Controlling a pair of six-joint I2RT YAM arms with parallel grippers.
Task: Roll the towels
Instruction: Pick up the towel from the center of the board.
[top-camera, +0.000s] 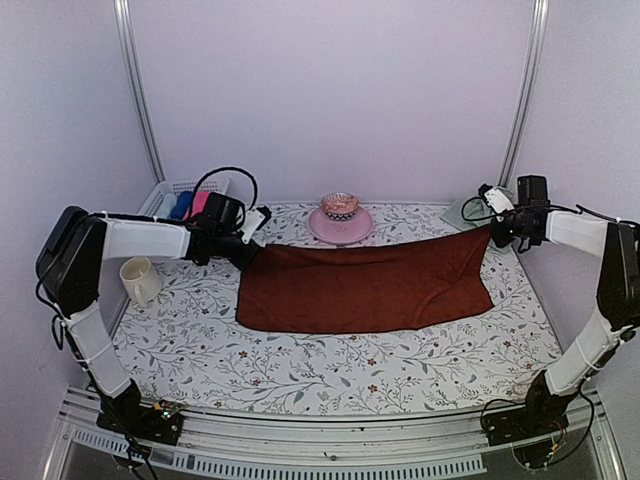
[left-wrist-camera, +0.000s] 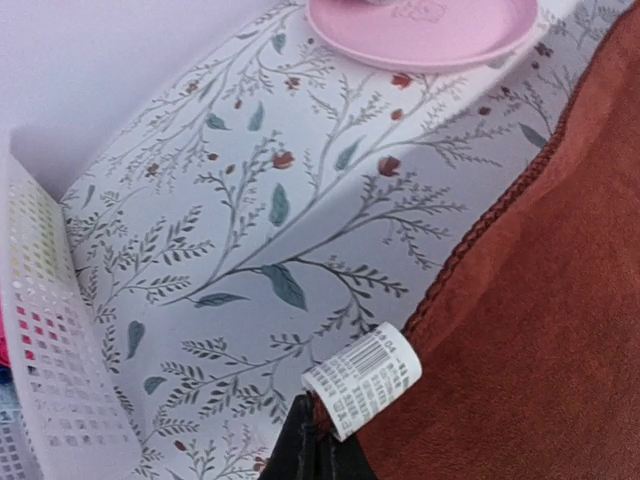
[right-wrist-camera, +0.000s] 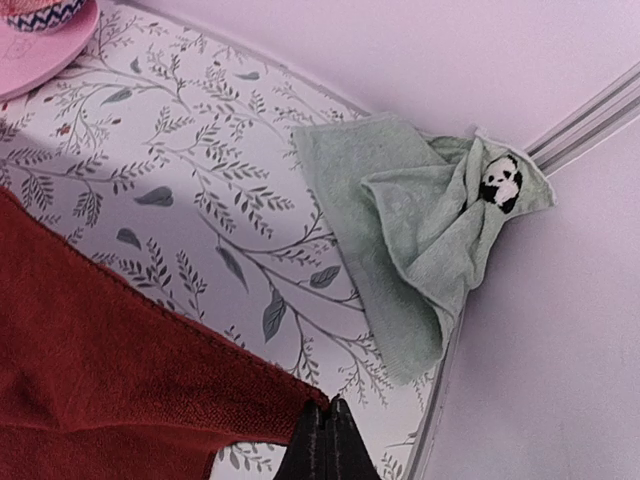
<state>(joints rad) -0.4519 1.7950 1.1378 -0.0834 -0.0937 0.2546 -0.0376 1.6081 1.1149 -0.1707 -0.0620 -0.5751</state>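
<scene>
The red towel's far edge droops in a fold, so the robot's left gripper should open, grab the towel's corner (left-wrist-camera: 324, 412) next to the care label again and pull the towel's edge tight.
The dark red-brown towel (top-camera: 365, 286) lies spread across the middle of the floral table cover. My left gripper (top-camera: 250, 240) is shut on its far left corner, beside the white care label (left-wrist-camera: 362, 378); the towel fills the right of the left wrist view (left-wrist-camera: 540, 300). My right gripper (top-camera: 497, 232) is shut on its far right corner, which shows in the right wrist view (right-wrist-camera: 150, 380) pinched at the fingertips (right-wrist-camera: 326, 425). The pale sage green towel (right-wrist-camera: 420, 235) with a panda motif lies crumpled in the far right corner (top-camera: 462, 213).
A pink plate (top-camera: 340, 226) with a small patterned bowl (top-camera: 339, 205) stands at the back centre, just behind the red towel. A white mesh basket (top-camera: 180, 200) holding coloured items sits at the back left. A cream mug (top-camera: 141, 280) stands at the left edge.
</scene>
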